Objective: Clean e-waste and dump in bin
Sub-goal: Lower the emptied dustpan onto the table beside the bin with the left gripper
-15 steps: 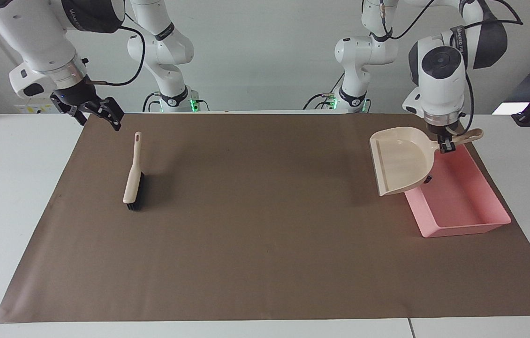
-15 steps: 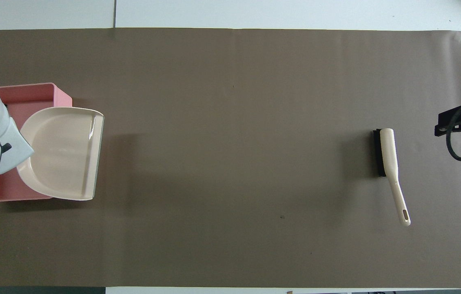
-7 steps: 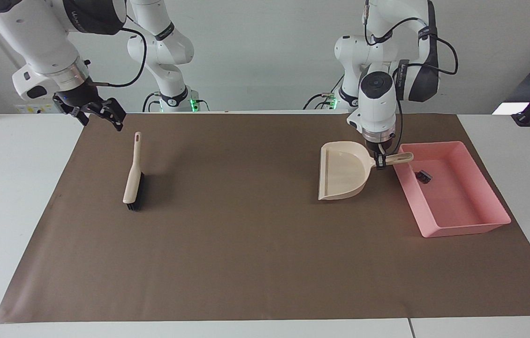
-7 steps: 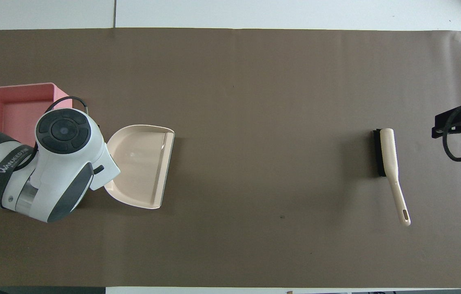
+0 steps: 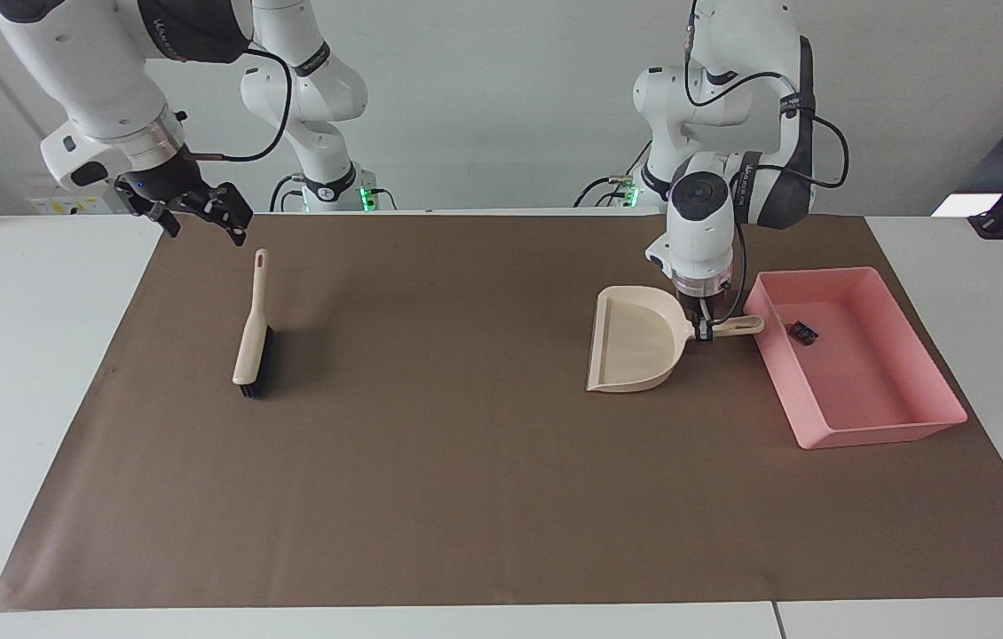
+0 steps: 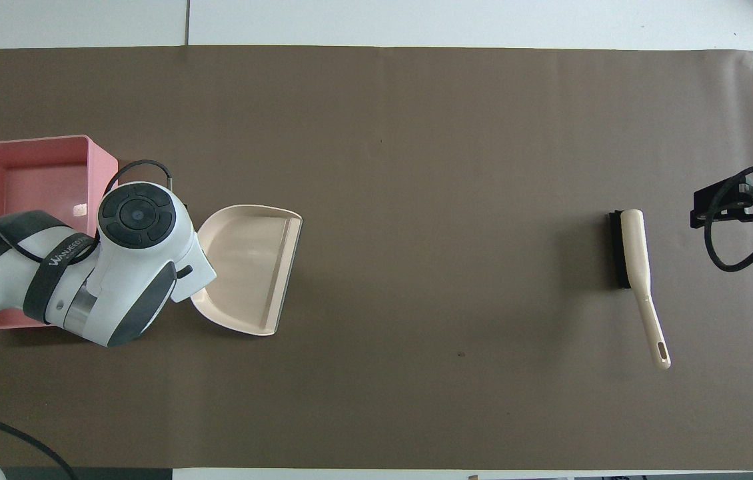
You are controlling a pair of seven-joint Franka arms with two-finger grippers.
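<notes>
My left gripper is holding the beige dustpan just above its spot. It will next lower it slightly and set it down on the brown mat (image 6: pixel 230 255) beside the pink bin.
The beige dustpan (image 5: pixel 635 351) hangs low over the brown mat beside the pink bin (image 5: pixel 874 433), its mouth turned toward the right arm's end of the table. My left gripper (image 5: pixel 704 330) is shut on the dustpan's handle; in the overhead view the wrist hides it. The dustpan (image 6: pixel 250 267) shows empty from above. One black bit of e-waste (image 5: pixel 802 334) lies inside the bin. A small pale speck (image 6: pixel 80 211) shows on the floor of the bin (image 6: pixel 36 143). My right gripper (image 5: pixel 204 226) hangs open and empty over the mat's edge by the brush handle.
A beige hand brush (image 5: pixel 251 330) with black bristles lies on the mat at the right arm's end, handle pointing toward the robots. The brown mat (image 5: pixel 466 479) covers most of the white table.
The left arm carried the dustpan from above the bin out to the mat beside it and lowered it. The black bit came into view in the bin. The right gripper drifted slightly toward the brush.
</notes>
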